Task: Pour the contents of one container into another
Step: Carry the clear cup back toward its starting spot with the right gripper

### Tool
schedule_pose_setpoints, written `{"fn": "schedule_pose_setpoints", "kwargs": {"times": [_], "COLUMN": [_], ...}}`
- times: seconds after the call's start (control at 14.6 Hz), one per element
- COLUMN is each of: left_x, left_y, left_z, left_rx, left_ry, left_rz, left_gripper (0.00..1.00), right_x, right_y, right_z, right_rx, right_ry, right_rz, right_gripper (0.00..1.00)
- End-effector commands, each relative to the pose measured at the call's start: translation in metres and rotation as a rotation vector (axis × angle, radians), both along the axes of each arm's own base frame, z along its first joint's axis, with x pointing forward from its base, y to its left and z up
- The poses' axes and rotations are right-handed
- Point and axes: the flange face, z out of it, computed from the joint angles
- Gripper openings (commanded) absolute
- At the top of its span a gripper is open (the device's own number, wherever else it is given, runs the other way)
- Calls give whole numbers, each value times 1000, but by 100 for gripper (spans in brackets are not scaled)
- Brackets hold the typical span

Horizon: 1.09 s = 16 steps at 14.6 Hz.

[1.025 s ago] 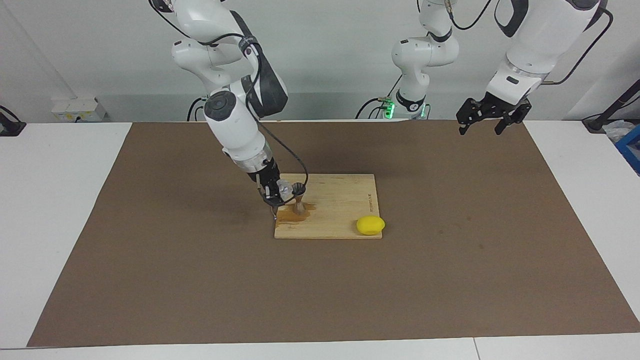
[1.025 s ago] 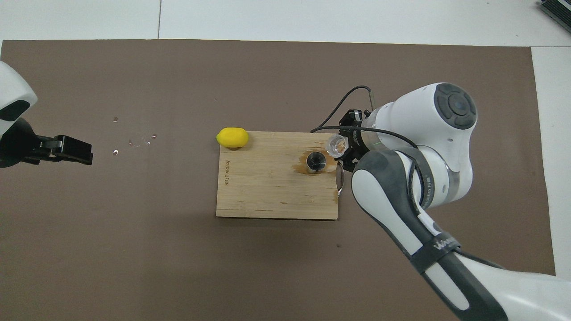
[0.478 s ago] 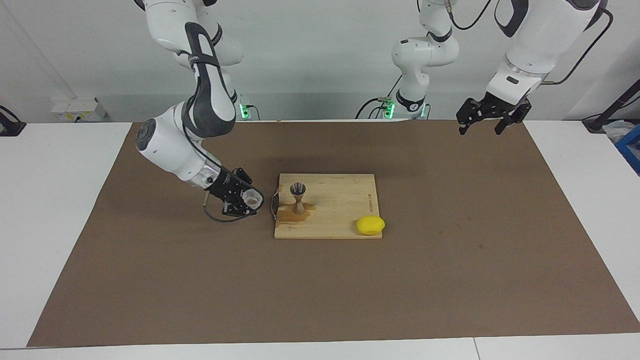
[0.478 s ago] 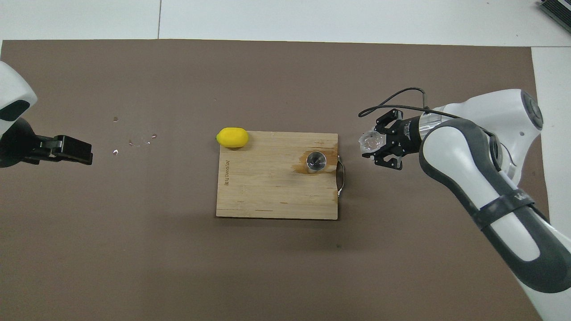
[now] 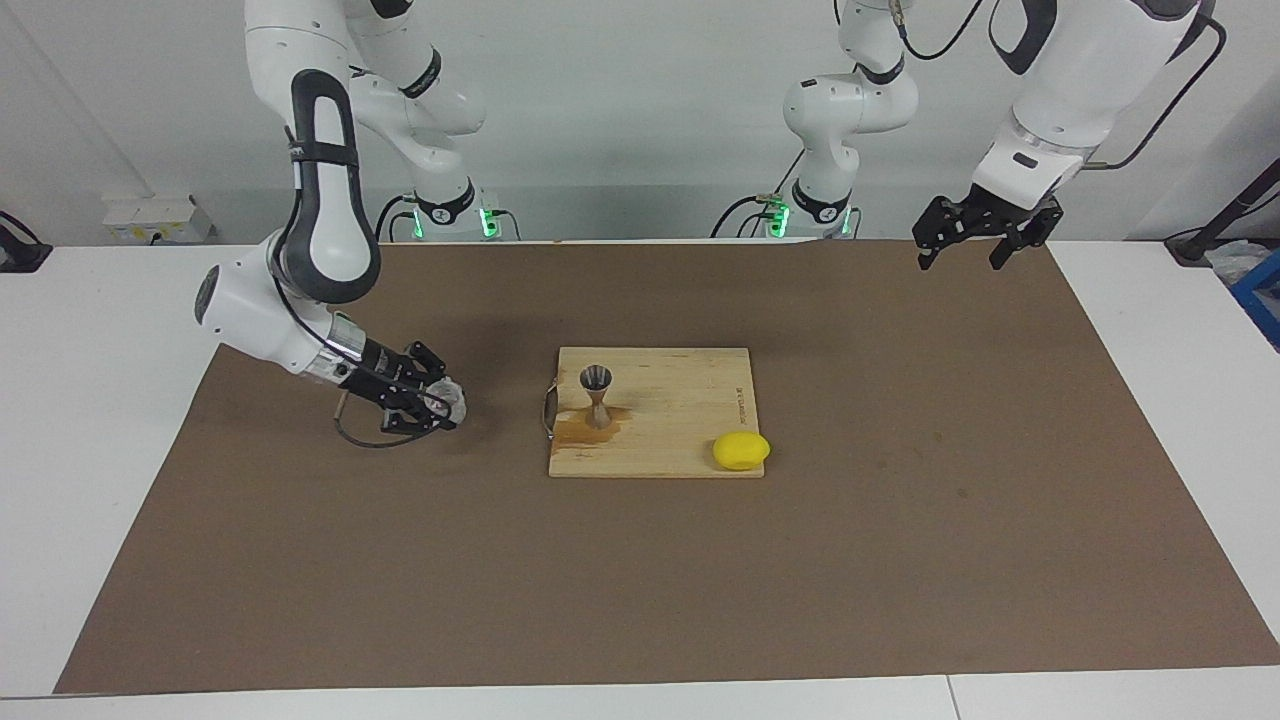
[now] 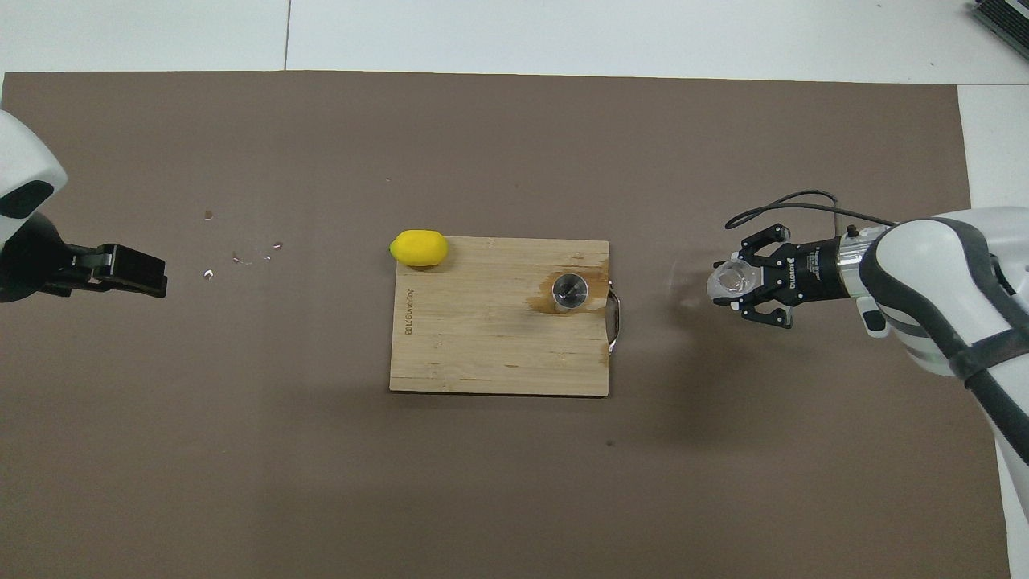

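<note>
Next, I set the small clear cup down with my right gripper on the brown mat, well out from the board's metal handle (image 6: pixel 764 310).
The small clear cup (image 5: pixel 447 402) (image 6: pixel 728 281) is roughly upright, and my right gripper (image 5: pixel 432 405) (image 6: pixel 744 283) is shut on it low over the brown mat, off the board toward the right arm's end. On the wooden board (image 5: pixel 680 395) (image 6: pixel 482 346) the silvery hourglass jigger (image 5: pixel 597 394) (image 6: pixel 569 291) stands upright, with a wet brown stain around its foot. My left gripper (image 5: pixel 968 252) (image 6: pixel 137 272) waits open and empty in the air over the left arm's end of the mat.
A yellow lemon (image 5: pixel 741 450) (image 6: pixel 419 248) lies at the board's corner farthest from the robots, toward the left arm's end. The board's metal handle (image 5: pixel 547 410) (image 6: pixel 615 320) faces the held cup. Small crumbs (image 6: pixel 241 257) dot the mat near the left gripper.
My right gripper has carried the cup away from over the jigger, off the board toward the right arm's end, and lowered it. The left arm has not moved.
</note>
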Motion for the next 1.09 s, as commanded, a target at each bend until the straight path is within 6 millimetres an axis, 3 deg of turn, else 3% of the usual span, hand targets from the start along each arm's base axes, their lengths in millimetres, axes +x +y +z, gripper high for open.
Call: {"fn": "schedule_pose_setpoints", "kwargs": {"times": [0.0,0.21,0.75,0.82,1.03], "left_x": [-7,-7,-7,-7,-7], "left_y": [1,1,1,1,1], "left_z": [2,2,2,2,2], "left_rx": [-8,-8,-8,-8,-8], "left_ry": [8,8,8,8,8], "left_rz": [1,1,1,1,1], "left_gripper": [100,100,100,100,100], "right_x": [-7,-13,-21,-26,-33], "right_y": [-24,-56,-76,-79,-86], "right_z": [-22,-51,-68,-73,-76], "right_rx": [56,113,120,110,107], "right_ry": [-33,-43,-80,-74,-62], "right_rz": [44,53,75,63,41], "right_gripper": [0,0,0,11,97]}}
